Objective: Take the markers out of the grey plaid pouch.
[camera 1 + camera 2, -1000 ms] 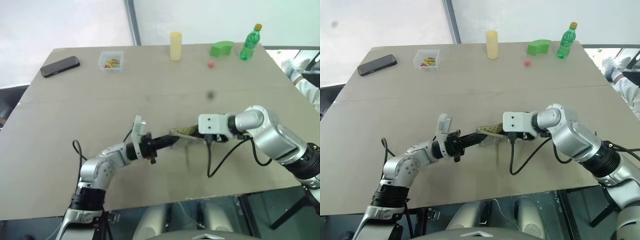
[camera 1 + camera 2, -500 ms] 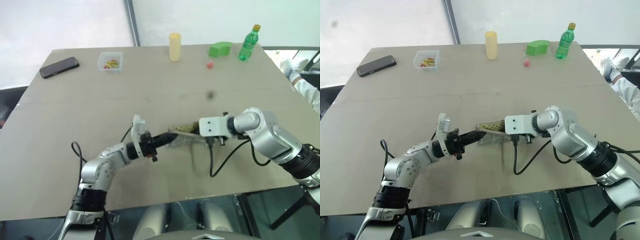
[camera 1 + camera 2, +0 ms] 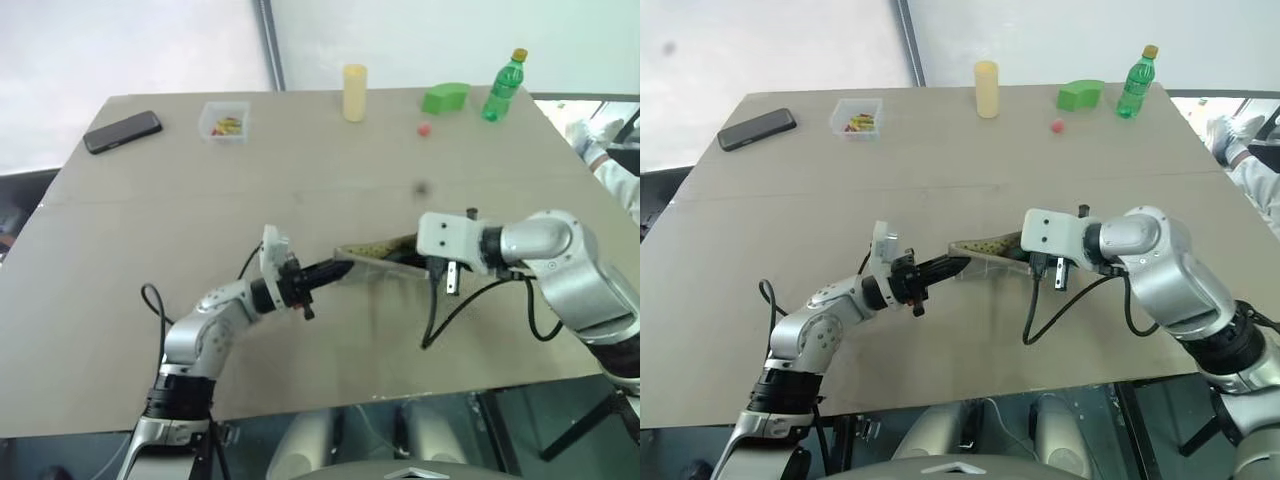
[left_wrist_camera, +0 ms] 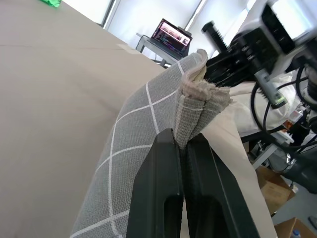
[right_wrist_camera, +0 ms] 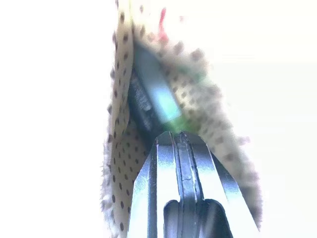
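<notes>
The closed fingers of my right gripper only touch a marker's green end inside the pouch, so I will open them, reach farther in and close around the dark marker (image 5: 142,105).
The grey plaid pouch (image 3: 372,256) hangs stretched between my two arms, just above the middle of the table (image 3: 150,230). My left gripper (image 4: 181,136) is shut on the folded fabric at the pouch's (image 4: 143,129) left end, pointing right. My right gripper (image 5: 179,135) reaches into the open mouth, where the dotted olive-yellow lining surrounds it. Its fingers are shut on nothing, above the markers (image 5: 153,96) that lie inside. In the eye views the right fingers show from under the white wrist block (image 3: 447,236), with their tips down in the pouch.
Along the far edge stand a black phone (image 3: 122,132), a clear box (image 3: 224,121) of colourful bits, a yellow cylinder (image 3: 353,92), a green block (image 3: 444,97), a green bottle (image 3: 502,86) and a small red ball (image 3: 424,129). A person's sleeve (image 3: 612,170) shows at the right.
My right gripper has shut inside the pouch mouth and risen to the right, lifting that end of the pouch. The left gripper kept its hold in place.
</notes>
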Action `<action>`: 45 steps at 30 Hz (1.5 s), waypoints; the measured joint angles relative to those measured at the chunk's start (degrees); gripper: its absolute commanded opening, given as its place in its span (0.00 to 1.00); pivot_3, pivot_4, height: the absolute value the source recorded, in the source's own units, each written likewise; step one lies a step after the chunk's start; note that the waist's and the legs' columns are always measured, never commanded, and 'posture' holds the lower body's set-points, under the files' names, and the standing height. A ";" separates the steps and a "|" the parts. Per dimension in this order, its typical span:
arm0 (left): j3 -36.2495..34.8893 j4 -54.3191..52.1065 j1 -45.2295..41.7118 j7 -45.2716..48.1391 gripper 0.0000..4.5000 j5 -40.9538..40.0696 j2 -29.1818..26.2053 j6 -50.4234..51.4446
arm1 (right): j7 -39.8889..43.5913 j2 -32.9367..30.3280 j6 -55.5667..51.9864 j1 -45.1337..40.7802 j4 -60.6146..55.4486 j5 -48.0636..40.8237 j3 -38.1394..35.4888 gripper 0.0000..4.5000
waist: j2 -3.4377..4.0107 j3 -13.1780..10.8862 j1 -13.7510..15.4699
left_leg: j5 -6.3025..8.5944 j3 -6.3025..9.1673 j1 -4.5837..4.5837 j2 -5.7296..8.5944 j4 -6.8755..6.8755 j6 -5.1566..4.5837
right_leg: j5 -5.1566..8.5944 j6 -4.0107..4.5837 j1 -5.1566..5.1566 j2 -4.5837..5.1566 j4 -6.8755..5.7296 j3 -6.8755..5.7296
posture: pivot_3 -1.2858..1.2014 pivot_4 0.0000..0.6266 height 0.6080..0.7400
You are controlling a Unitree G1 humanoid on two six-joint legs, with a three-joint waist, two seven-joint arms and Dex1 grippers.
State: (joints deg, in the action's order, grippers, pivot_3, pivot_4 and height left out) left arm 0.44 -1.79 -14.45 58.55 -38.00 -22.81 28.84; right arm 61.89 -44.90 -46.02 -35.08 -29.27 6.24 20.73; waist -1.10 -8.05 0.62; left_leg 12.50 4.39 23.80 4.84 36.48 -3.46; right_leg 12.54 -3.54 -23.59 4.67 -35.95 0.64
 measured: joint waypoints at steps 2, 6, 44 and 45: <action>0.22 0.09 0.00 0.31 0.00 0.63 0.30 -0.51 | -1.19 -0.11 0.15 0.87 0.02 0.02 -0.13 0.02 | 0.00 0.00 0.15 | 0.01 0.00 0.00 0.00 0.00 -0.02 | 0.00 0.00 0.00 0.00 0.00 -0.01 | 0.52 0.24 1.00; 0.39 0.23 -0.21 0.47 0.00 0.80 0.68 -0.52 | -2.55 0.10 4.63 0.95 3.72 2.40 4.25 0.06 | 0.01 -0.01 0.13 | -0.01 0.00 -0.02 0.00 0.01 0.00 | 0.00 0.00 0.01 0.00 -0.01 -0.02 | 0.52 0.24 1.00; -2.41 -1.99 -2.15 -3.66 0.00 -16.78 2.54 22.85 | 15.04 -11.73 3.28 -5.55 1.72 -0.95 -2.11 0.39 | 0.25 -0.23 0.04 | -0.04 0.08 -0.03 -0.08 0.00 -0.28 | 0.01 -0.01 0.07 -0.04 0.03 -0.15 | 0.52 0.24 1.00; -1.77 -1.80 -2.01 -3.79 0.00 -14.62 2.22 21.30 | 14.63 -11.63 3.75 -5.12 1.90 -0.88 -1.17 0.39 | 0.25 -0.23 0.13 | -0.12 0.07 -0.02 -0.06 0.02 -0.12 | 0.01 0.00 0.08 -0.01 0.05 -0.13 | 0.52 0.24 1.00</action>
State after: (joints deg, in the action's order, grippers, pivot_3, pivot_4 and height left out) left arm -1.33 -3.58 -16.47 54.76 -52.63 -20.59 50.14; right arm 76.52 -56.53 -42.27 -40.20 -27.37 5.36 19.56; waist -0.85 -8.28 0.75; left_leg 12.39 4.46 23.78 4.78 36.50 -3.58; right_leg 12.55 -3.54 -23.51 4.65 -35.91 0.51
